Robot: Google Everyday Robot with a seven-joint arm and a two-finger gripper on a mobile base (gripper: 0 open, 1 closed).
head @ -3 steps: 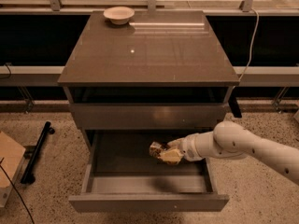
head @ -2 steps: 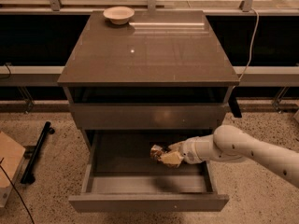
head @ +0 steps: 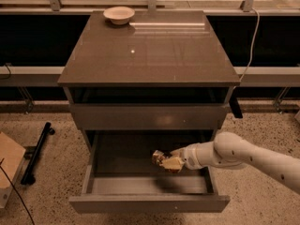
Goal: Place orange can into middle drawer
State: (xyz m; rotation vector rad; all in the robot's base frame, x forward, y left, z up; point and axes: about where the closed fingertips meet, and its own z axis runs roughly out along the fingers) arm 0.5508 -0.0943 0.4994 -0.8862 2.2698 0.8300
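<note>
The robot's gripper should release the orange can, now over the drawer floor, on the middle drawer's bottom, a little behind its front panel (head: pixel 170 178).
The middle drawer (head: pixel 117 165) is pulled open below a closed grey drawer front (head: pixel 150 117). My white arm reaches in from the right. My gripper (head: pixel 169 162) is over the right half of the drawer floor and is shut on the orange can (head: pixel 160 158), a small dented gold-brown can. The can sits just above or on the drawer floor; I cannot tell which. A shadow lies under it.
A shallow white bowl (head: pixel 119 14) stands at the back left of the cabinet top (head: pixel 150 50). A black bar (head: pixel 36 151) and a cardboard box (head: pixel 8 165) lie on the speckled floor at the left. A cable (head: pixel 253 36) hangs at the right.
My gripper with the can has moved slightly lower inside the drawer. Nothing else has moved.
</note>
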